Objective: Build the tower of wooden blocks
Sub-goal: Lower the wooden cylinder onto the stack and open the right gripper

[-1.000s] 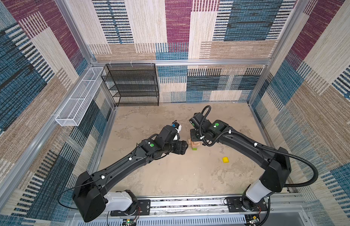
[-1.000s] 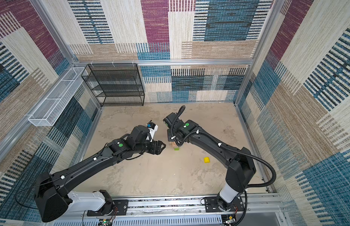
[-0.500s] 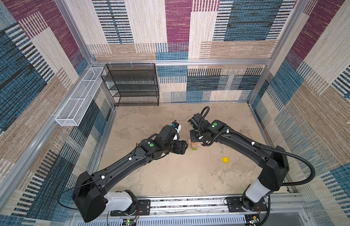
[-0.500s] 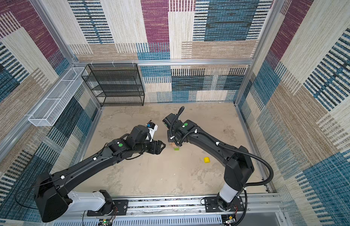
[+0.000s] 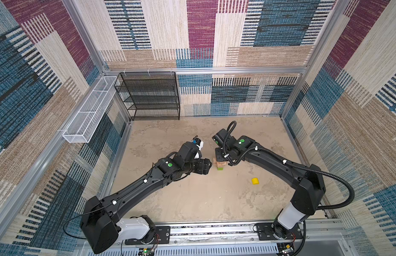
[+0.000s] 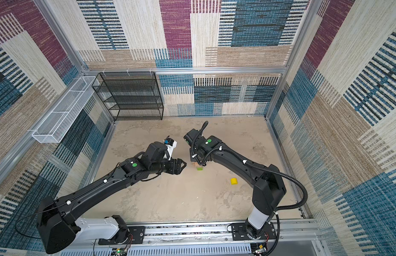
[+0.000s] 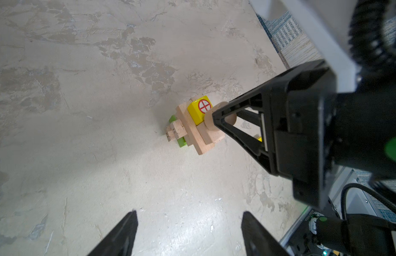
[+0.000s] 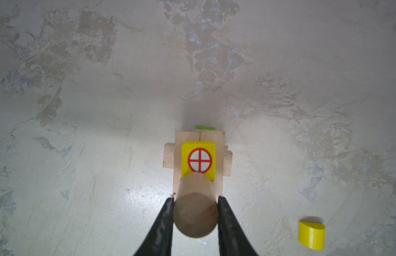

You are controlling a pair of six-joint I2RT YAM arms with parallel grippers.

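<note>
My right gripper has the tan round piece. Next, I set it down upright on top of the red-marked yellow cube [image 5: 221,157] [image 8: 199,171].
The wood block tower [image 5: 219,163] [image 6: 196,164] stands mid-floor between the arms: a green oblong [image 7: 181,143] [image 8: 204,127] at the bottom, tan bricks [image 7: 193,135] laid crosswise, and a red-marked yellow cube [image 8: 198,159] [image 7: 198,109] on top. My right gripper [image 8: 196,199] is shut on a tan round piece [image 8: 194,212] [image 7: 214,120], held upright right beside the yellow cube over the top brick. Whether the piece rests on the brick I cannot tell. My left gripper [image 7: 189,213] [image 5: 207,166] hangs open and empty just left of the tower. A yellow half-cylinder [image 5: 255,180] [image 8: 311,235] lies alone on the floor.
A black wire shelf [image 5: 152,95] stands against the back wall at the left. A white wire basket [image 5: 88,110] hangs on the left wall. Patterned walls close in three sides, and the arms' mounting rail [image 5: 214,230] runs along the front.
The right arm's elbow has shifted very slightly. The left arm has shifted very slightly left, while the tower and both grippers' openings look the same.
</note>
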